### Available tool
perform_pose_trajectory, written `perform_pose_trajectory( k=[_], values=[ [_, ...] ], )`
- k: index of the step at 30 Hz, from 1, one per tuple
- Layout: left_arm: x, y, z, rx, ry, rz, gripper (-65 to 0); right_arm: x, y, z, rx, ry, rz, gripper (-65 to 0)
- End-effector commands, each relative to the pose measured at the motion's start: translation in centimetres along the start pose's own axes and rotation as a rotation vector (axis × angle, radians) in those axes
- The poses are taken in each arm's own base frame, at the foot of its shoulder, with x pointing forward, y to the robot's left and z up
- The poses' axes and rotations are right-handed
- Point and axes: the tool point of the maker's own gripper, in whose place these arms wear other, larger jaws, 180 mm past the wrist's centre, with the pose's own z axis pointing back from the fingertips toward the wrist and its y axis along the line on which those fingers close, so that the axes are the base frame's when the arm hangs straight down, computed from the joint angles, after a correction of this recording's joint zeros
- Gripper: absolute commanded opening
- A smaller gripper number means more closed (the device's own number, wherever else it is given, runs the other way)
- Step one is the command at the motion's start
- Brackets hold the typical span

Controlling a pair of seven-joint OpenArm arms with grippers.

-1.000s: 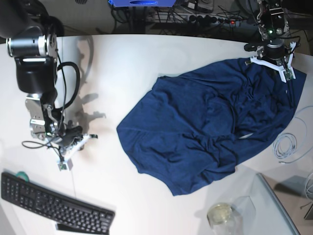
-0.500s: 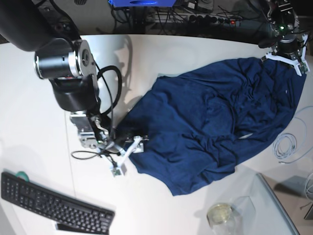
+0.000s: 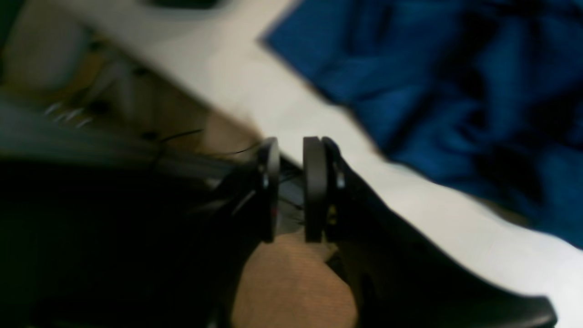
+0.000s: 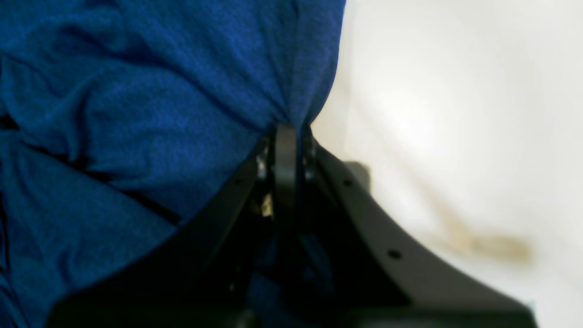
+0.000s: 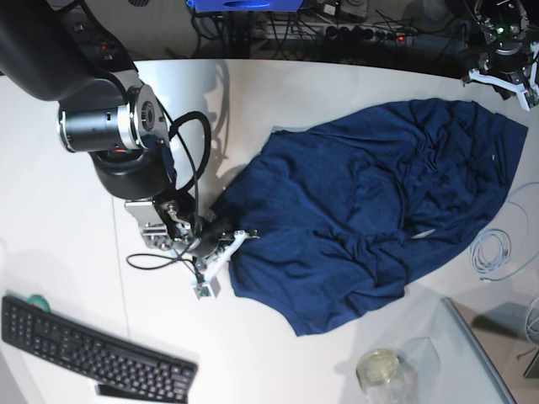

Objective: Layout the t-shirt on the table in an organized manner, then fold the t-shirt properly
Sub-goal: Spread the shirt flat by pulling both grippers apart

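Observation:
The t-shirt has my right gripper on one edge and its other end is bunched, so my left gripper needs to take a fold there [image 5: 431, 139] before I lift it.
The dark navy t-shirt [image 5: 362, 210] lies crumpled across the right half of the white table [image 5: 253, 109]. My right gripper [image 5: 226, 246] is at the shirt's left edge. In the right wrist view this gripper [image 4: 286, 136] is shut, with a pinch of the shirt's hem [image 4: 159, 91] between its fingers. My left gripper [image 5: 508, 80] hovers at the table's far right corner, off the shirt. In the left wrist view it [image 3: 291, 182] shows a narrow empty gap between its fingers [image 3: 314, 182], over the table edge [image 3: 273, 91], with the shirt [image 3: 455, 91] to its right.
A black keyboard [image 5: 93, 349] lies at the front left. A glass jar [image 5: 381, 369] and a clear panel [image 5: 472, 353] stand at the front right. A coiled white cable [image 5: 493, 251] lies by the shirt's right side. Cables and a power strip [image 5: 354, 34] run behind the table.
My right arm swung from the table's left side to the shirt's left edge and closed on it. My left gripper came off the shirt's far right corner and moved toward the back right.

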Motion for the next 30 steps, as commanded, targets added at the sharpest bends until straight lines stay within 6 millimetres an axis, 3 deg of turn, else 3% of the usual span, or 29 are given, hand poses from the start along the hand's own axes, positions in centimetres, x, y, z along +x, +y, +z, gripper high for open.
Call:
perform_pose_trajectory(
  k=[1,7,11,13,17,22,26,30],
  values=[
    [0.9,0.6,0.1,0.012,-0.033,-0.015,-56.3,2.3,-0.7,0.3,-0.013,-0.038,0.020,-64.4],
    [1.2,0.1,-0.1,0.002,-0.039,-0.012,-56.3,3.1,-9.7,3.5,-0.153,-0.053,-0.097,-64.4],
    [1.6,-2.6,-0.8,-0.054,-0.038,-0.018,-56.3,2.8,-16.1,6.6,-0.258,-0.069,-0.157,-64.4],
    [1.7,-4.6,-1.2,-0.095,-0.036,-0.023,-56.3,1.5,-18.1,7.6,-0.294,-0.051,-0.160,-64.4],
    [1.7,-8.1,-1.9,-0.147,-0.036,-0.108,-56.3,-0.6,-21.7,9.8,-0.362,-0.029,-0.160,-64.4],
    [2.2,-13.4,-1.5,-0.228,-0.063,-0.208,-56.3,-1.3,-25.3,13.0,-0.432,-0.078,-0.176,-64.4],
    [4.3,-17.6,0.9,-0.320,-0.141,-0.207,-56.3,-2.6,-27.2,15.3,-0.467,-0.111,-0.197,-64.4],
    [6.5,-22.9,5.2,-0.456,-0.232,-0.204,-56.3,-3.7,-27.4,15.9,-0.478,-0.105,-0.190,-64.4]
  ],
)
